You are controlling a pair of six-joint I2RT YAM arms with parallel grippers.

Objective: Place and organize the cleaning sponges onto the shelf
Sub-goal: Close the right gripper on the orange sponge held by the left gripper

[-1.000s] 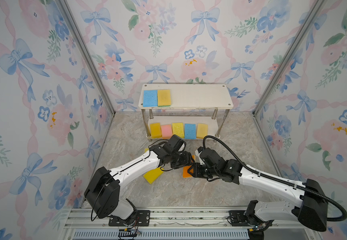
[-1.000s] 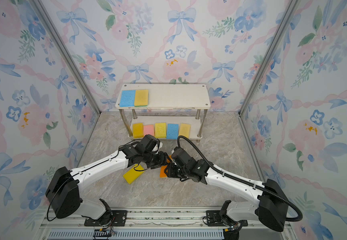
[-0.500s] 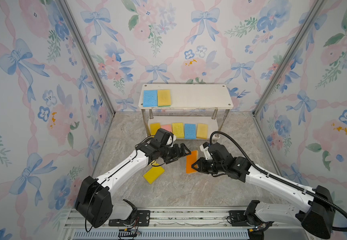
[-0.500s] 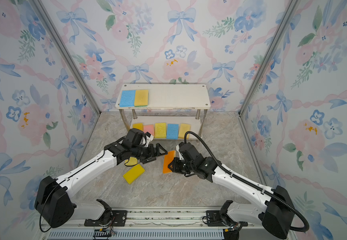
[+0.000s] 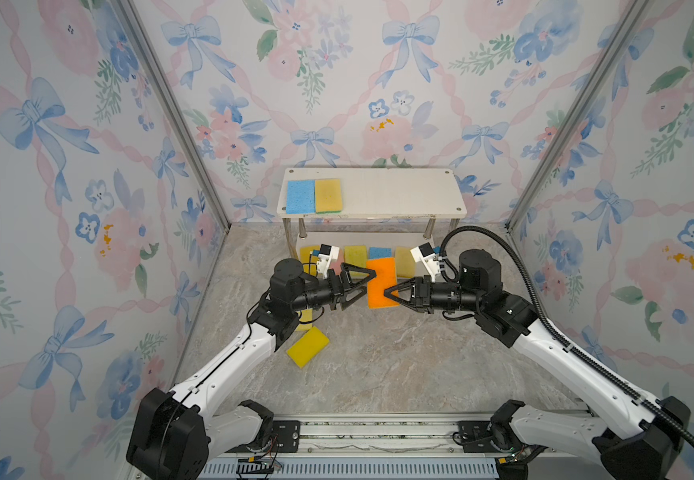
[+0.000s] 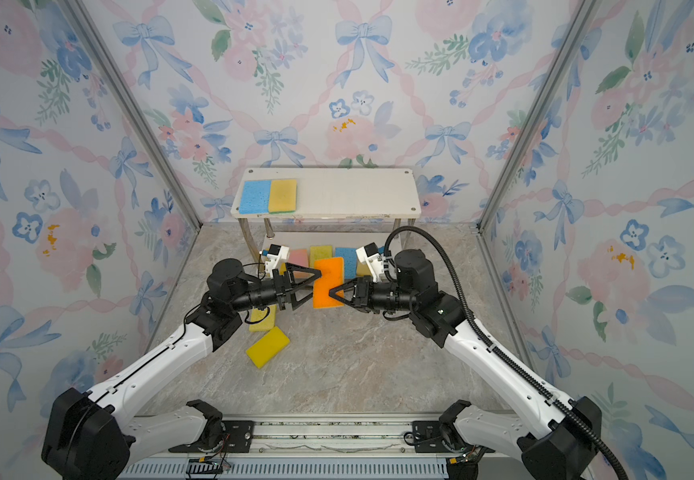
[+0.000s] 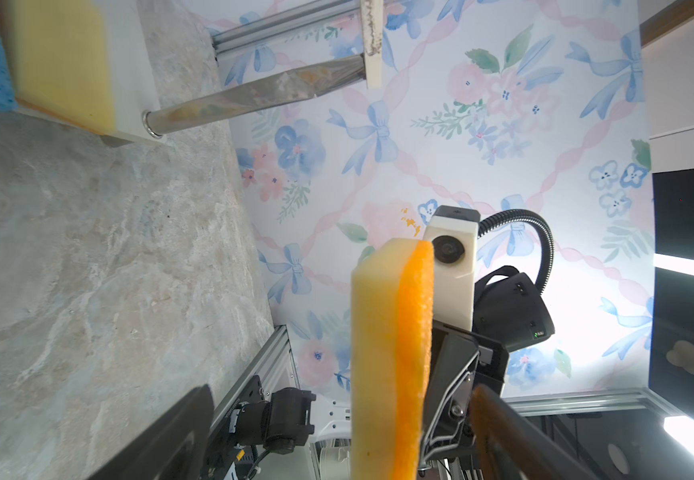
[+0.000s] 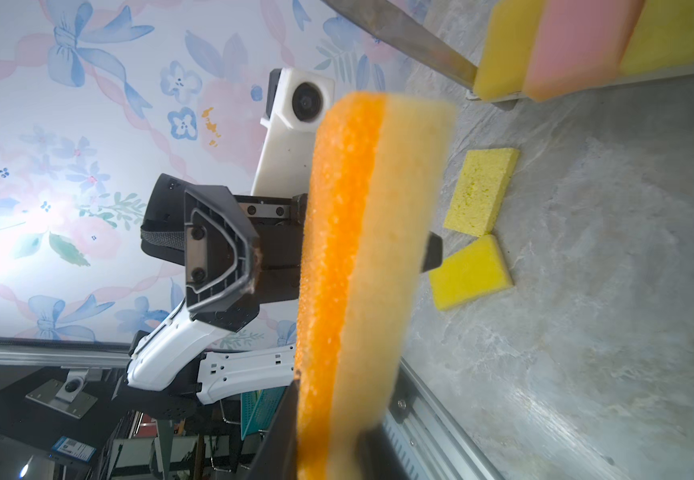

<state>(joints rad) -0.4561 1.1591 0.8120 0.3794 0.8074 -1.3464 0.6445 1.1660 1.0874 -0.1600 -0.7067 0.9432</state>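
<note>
The robot's right gripper holds the orange sponge partway up its side edge, so next the left gripper steadies the sponge while the right gripper takes the sponge's lower corner (image 5: pixel 396 304).
An orange sponge (image 5: pixel 382 282) (image 6: pixel 328 282) with a pale foam backing (image 7: pixel 378 353) (image 8: pixel 399 249) hangs above the floor in front of the shelf (image 5: pixel 395 193) (image 6: pixel 353 191). My right gripper (image 5: pixel 389 291) (image 6: pixel 333 293) (image 8: pixel 328 449) is shut on its right edge. My left gripper (image 5: pixel 369 283) (image 6: pixel 315 286) (image 7: pixel 343 392) is open, and its jaws straddle the sponge's left edge with gaps on both sides. The shelf's top board carries a blue sponge (image 5: pixel 300 196) and a yellow one (image 5: pixel 328 195). Several sponges line the lower board (image 5: pixel 355 254), partly hidden by the arms.
Two yellow sponges lie on the marble floor under the left arm: a bright one (image 5: pixel 307 346) (image 8: pixel 470 272) and a paler one (image 6: pixel 263 320) (image 8: pixel 482 191). The right part of the top board (image 5: pixel 420 191) is bare. A metal post (image 7: pixel 253 97) stands near the grippers.
The left gripper has opened and let go of the orange sponge. The right gripper has lifted it higher in the air, toward the shelf. The left's open jaws now straddle its edge.
</note>
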